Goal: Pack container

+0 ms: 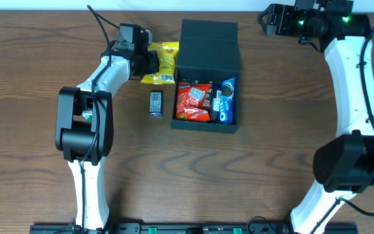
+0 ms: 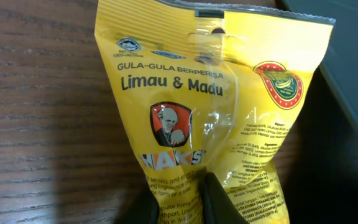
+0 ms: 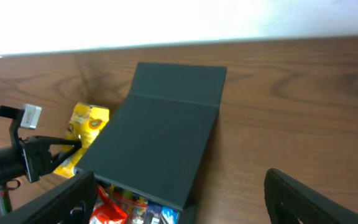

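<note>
Next, I will bring my right gripper down, fingers shut, onto the middle of the yellow candy packet, once it lies on top of the blue packet inside the container (image 1: 224,95).
The container (image 1: 229,127) is a dark square box at the table's middle, its flap lid (image 1: 210,42) folded up at the back. Inside lie red snack packets (image 1: 193,101) and a blue packet (image 1: 226,99). A yellow candy packet (image 1: 162,62) lies on the wood just left of the box. My left gripper (image 1: 149,64) is shut on that yellow packet (image 2: 210,93), with its dark fingers (image 2: 219,202) pinching the packet's near end. My right gripper (image 1: 268,19) hovers open at the far right, away from the box, and its fingers (image 3: 309,199) stand wide apart with nothing between them.
A small dark-and-silver packet (image 1: 156,103) lies on the table left of the box, below the yellow one. The table's far edge (image 3: 179,42) runs behind the container lid (image 3: 166,143). Bare wood shows in front of the box and to its right.
</note>
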### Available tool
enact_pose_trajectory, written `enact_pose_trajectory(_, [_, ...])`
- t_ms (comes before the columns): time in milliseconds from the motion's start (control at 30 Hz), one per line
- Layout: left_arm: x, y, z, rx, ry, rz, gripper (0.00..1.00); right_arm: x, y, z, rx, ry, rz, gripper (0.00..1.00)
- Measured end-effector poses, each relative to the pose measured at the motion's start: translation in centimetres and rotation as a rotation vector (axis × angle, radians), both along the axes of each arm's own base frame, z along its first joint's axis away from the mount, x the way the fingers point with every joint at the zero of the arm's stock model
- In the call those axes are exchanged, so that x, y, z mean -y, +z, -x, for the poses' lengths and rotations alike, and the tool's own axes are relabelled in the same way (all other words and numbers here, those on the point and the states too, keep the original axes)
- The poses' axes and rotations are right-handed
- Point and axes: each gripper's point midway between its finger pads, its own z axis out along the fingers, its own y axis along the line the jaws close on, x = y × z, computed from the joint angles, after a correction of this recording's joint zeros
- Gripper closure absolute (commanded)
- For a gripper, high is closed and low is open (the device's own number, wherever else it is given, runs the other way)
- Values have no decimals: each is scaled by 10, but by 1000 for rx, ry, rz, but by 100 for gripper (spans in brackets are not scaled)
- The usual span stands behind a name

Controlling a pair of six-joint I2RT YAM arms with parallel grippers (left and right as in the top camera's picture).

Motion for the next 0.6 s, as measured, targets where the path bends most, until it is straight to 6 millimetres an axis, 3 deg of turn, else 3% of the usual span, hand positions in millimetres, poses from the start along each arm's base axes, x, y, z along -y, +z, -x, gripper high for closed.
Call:
enact_pose_trajectory(233, [-13, 13, 0, -83, 23, -13, 94, 4, -5, 4, -28, -17, 16, 15])
enact_pose_trajectory(333, [-23, 37, -13, -67, 50, -41, 94, 5, -6, 4, -30, -21, 20, 15])
enact_pose_trajectory(467, [-29, 89, -29, 1, 74, -64, 94, 6, -7, 4, -34, -24, 24, 15])
enact_pose_trajectory(600, [-18, 132, -16, 32, 58, -70, 94, 12, -7, 4, -35, -37, 23, 11])
